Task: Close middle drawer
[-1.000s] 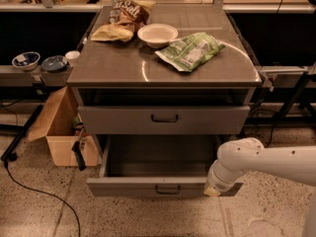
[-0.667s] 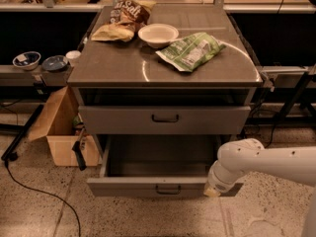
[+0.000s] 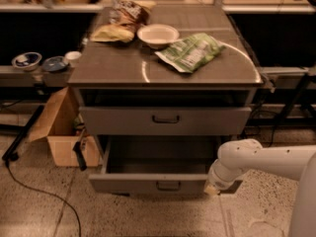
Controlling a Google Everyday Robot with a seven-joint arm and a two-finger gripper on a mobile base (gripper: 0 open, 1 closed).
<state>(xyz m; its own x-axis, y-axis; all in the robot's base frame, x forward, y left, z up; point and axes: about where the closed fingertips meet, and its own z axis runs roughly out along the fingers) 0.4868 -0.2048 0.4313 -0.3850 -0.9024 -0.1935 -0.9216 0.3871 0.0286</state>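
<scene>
I need to release the middle drawer once its front is pushed back under the taller-fronted grey drawer (image 3: 164,165).
The middle drawer (image 3: 148,183) stands pulled far out under the cabinet top, with a low flat grey front, a small dark centre handle (image 3: 168,185) and an open deep box (image 3: 158,157). My white arm (image 3: 266,159) reaches in from the right. My gripper (image 3: 213,186) is at the right end of this drawer's front, at or against it; whether it touches cannot be told. The taller-fronted grey drawer (image 3: 165,120) above is slightly open. The lowest drawer is out of view.
On the cabinet top (image 3: 118,68) lie a green bag (image 3: 190,52), a white bowl (image 3: 158,34) and snack bags (image 3: 123,21). An open cardboard box (image 3: 61,127) stands on the floor at the left. Bowls (image 3: 27,60) sit on a low shelf. A cable (image 3: 34,191) crosses the floor.
</scene>
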